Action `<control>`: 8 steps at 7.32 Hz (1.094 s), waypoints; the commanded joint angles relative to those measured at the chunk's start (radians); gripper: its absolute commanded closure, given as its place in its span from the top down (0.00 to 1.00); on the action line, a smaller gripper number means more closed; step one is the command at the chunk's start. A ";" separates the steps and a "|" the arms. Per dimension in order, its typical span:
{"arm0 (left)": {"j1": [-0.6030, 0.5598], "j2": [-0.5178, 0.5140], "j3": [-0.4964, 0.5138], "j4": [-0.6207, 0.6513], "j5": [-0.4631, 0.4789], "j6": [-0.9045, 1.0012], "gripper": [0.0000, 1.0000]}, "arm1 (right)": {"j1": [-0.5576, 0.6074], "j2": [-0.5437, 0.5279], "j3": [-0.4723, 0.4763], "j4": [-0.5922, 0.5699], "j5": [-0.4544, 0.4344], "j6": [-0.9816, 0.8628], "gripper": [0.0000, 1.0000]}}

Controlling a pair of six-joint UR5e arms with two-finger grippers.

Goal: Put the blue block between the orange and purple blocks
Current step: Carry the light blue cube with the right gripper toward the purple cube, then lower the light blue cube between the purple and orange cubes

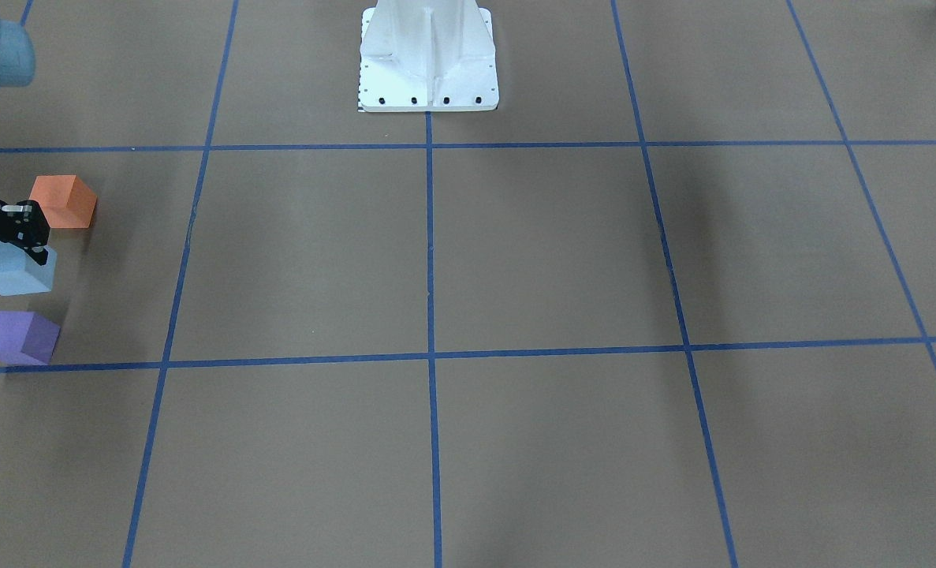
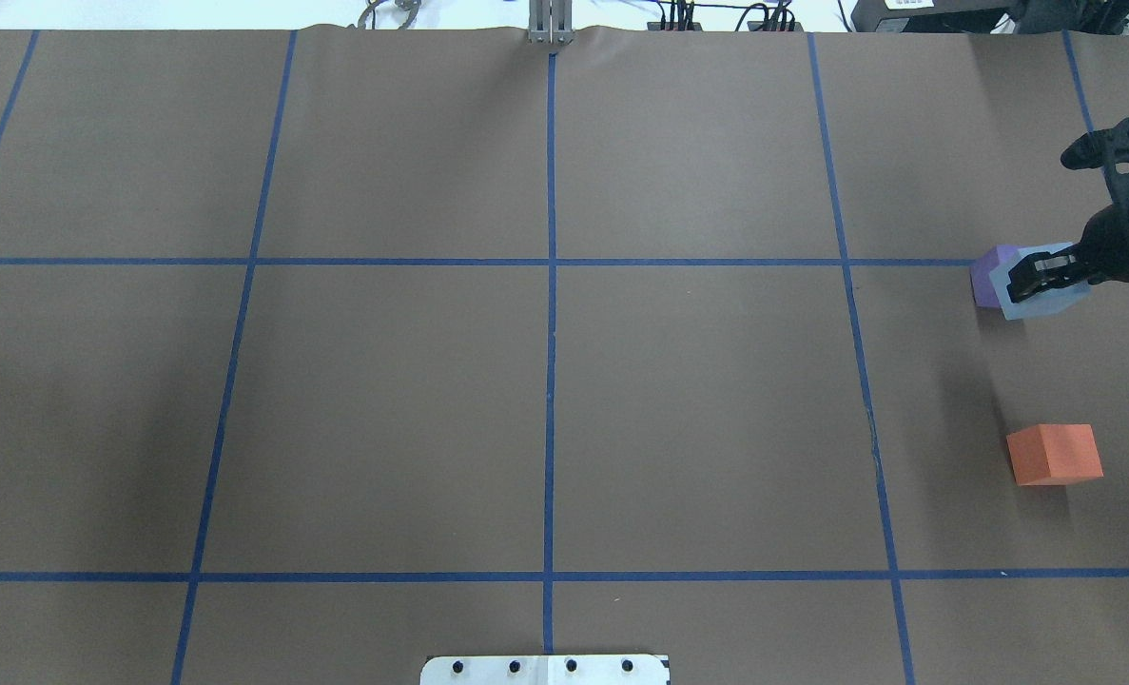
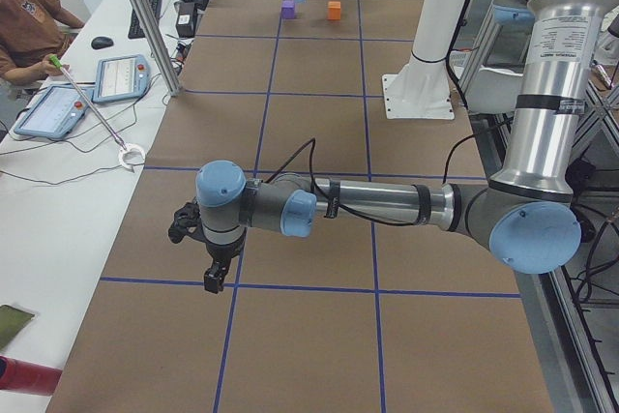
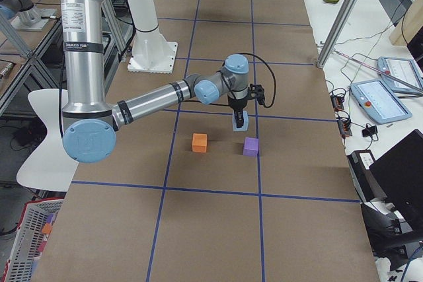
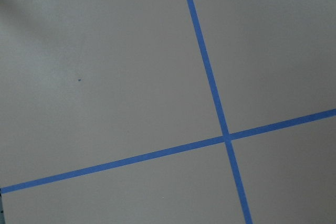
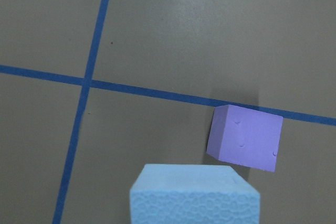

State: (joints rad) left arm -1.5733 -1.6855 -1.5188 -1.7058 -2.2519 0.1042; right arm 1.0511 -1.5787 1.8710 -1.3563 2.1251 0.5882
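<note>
I need to use my right gripper to set the blue block down on the brown paper midway (image 1: 42, 267) between the orange block and the purple block.
My right gripper (image 1: 32, 246) is shut on the light blue block (image 1: 12, 272), gripping it from above. In the front-facing view the block sits between the orange block (image 1: 64, 202) and the purple block (image 1: 18, 337). It hangs clear of the table. In the overhead view the blue block (image 2: 1040, 293) overlaps the purple block (image 2: 990, 274), and the orange block (image 2: 1054, 454) lies nearer the robot. The right wrist view shows the blue block (image 6: 194, 195) at the bottom and the purple block (image 6: 244, 137) just beyond it. My left gripper (image 3: 210, 282) shows only in the exterior left view, so I cannot tell its state.
Brown paper with a grid of blue tape lines (image 2: 551, 285) covers the table. The white robot base (image 1: 428, 59) stands at the table's edge. Operators' tablets (image 4: 380, 100) lie on a side table beyond the blocks. The left wrist view shows only paper and a tape crossing (image 5: 227, 138).
</note>
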 commanded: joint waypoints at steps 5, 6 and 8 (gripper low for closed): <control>0.036 0.000 -0.027 0.000 0.003 -0.058 1.00 | -0.042 -0.056 -0.154 0.195 0.038 0.117 0.00; 0.039 0.000 -0.027 -0.001 0.005 -0.058 1.00 | -0.054 -0.056 -0.159 0.194 0.038 0.117 0.00; 0.039 0.000 -0.029 -0.001 0.026 -0.058 1.00 | -0.074 -0.058 -0.165 0.187 0.059 0.116 0.00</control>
State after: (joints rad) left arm -1.5346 -1.6858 -1.5472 -1.7071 -2.2350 0.0460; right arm 0.9912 -1.6356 1.7116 -1.1656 2.1686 0.7040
